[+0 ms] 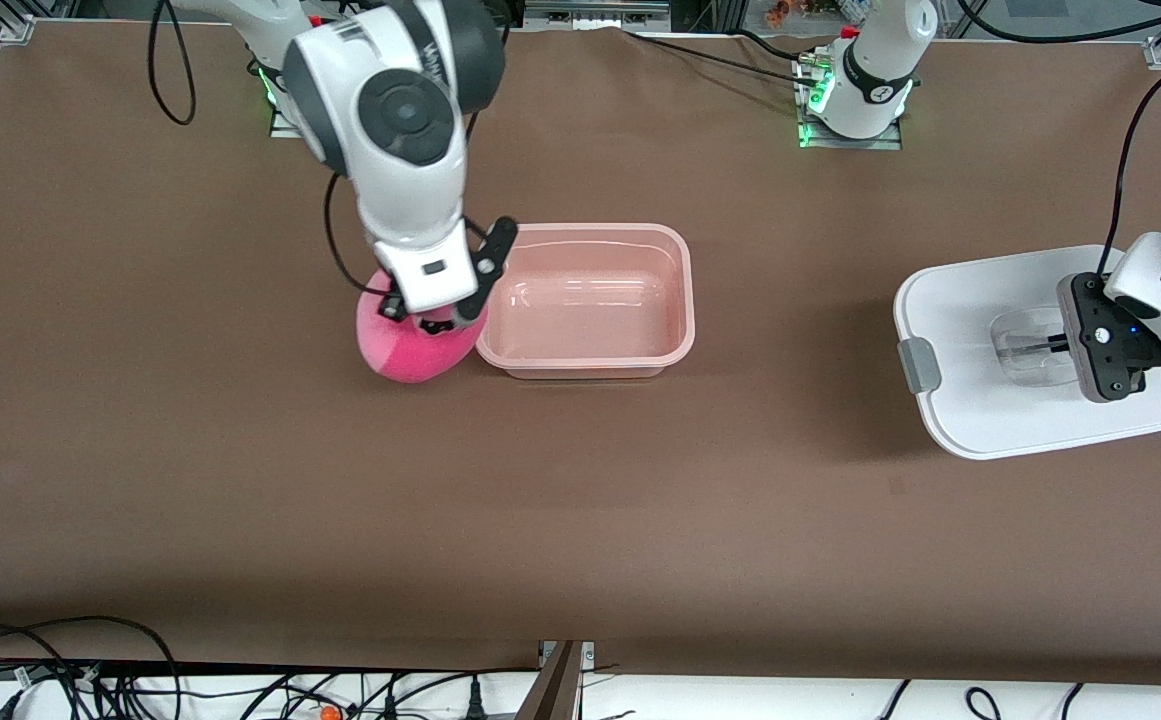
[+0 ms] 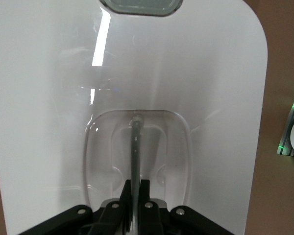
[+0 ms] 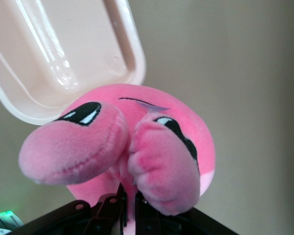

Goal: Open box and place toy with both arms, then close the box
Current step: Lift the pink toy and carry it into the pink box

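Note:
My right gripper has the plush toy. Next, I set it down with that gripper on the pink tub's bottom, toward the white lid (image 1: 603,317) (image 3: 63,22).
The box (image 1: 685,300) is an open pink tub in the middle of the table, with nothing inside. Beside it, toward the right arm's end, is the bright pink plush toy (image 1: 410,355); my right gripper (image 1: 437,322) comes down on it and is shut on a fold of it. The right wrist view shows the toy (image 3: 152,122), the box's corner (image 3: 63,49) and the right gripper (image 3: 130,200). The white lid (image 1: 980,300) is held apart above the table at the left arm's end. My left gripper (image 1: 1065,345) is shut on its clear handle bar (image 2: 135,147); lid (image 2: 186,73), left gripper (image 2: 137,188).
A grey clip (image 1: 918,365) sticks out of the lid's edge that faces the box. Both arm bases stand along the table edge farthest from the front camera, the left one (image 1: 855,90) lit green. Cables (image 1: 60,670) trail below the nearest edge.

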Motion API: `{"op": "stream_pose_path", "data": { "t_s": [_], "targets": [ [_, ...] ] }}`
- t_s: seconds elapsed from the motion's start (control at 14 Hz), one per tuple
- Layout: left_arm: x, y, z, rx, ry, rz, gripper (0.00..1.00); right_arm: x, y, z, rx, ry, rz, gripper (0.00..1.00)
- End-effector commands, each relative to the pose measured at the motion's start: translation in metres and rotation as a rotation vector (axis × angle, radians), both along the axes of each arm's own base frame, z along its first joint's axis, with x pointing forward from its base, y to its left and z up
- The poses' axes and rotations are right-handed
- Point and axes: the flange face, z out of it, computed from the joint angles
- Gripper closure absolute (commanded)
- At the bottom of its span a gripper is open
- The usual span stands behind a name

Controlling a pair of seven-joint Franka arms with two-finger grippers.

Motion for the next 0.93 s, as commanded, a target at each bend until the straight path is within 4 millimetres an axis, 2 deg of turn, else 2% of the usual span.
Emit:
{"op": "stream_pose_path", "data": {
  "t_s": [0.0, 0.21, 0.43, 0.86],
  "targets": [
    [-0.001, 0.005, 0.009, 0.012, -0.002, -0.021, 1.0, -0.009, 0.025, 0.0, -0.021, -0.005, 0.107, 1.0],
    [-0.001, 0.003, 0.009, 0.01, -0.002, -0.024, 1.0, -0.037, 0.07, -0.022, -0.039, 0.005, 0.175, 1.0],
    [-0.001, 0.002, 0.008, 0.01, 0.0, -0.024, 1.0, -0.058, 0.096, -0.037, -0.052, 0.022, 0.219, 1.0],
    [-0.002, 0.003, 0.006, 0.009, 0.006, -0.024, 1.0, -0.056, 0.112, -0.075, -0.056, 0.022, 0.237, 1.0]
  ]
}}
